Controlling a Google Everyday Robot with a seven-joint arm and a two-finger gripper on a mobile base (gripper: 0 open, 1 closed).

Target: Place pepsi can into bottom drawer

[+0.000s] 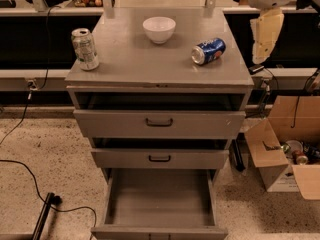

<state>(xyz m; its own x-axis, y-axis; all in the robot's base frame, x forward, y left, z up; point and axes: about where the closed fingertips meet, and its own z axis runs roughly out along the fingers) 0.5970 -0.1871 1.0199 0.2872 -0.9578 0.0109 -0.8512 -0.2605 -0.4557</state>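
Observation:
Next, I move my gripper to the pepsi can's middle (209, 51), halfway between the two ends of the can, and close it there.
The pepsi can (208, 51) is blue and lies on its side on the right part of the grey cabinet top (150, 64). The bottom drawer (159, 199) is pulled far out, and its plain grey inside holds nothing. My gripper (265, 36) hangs at the upper right, just beyond the cabinet's right edge. It is to the right of the can, a little above the cabinet top, and not touching the can.
A silver-and-green can (85, 48) stands upright at the top's left edge. A white bowl (159, 29) sits at the back middle. The two upper drawers (159, 123) are slightly pulled out. A cardboard box (280, 156) stands on the floor at right. A cable and a black pole (44, 215) lie at left.

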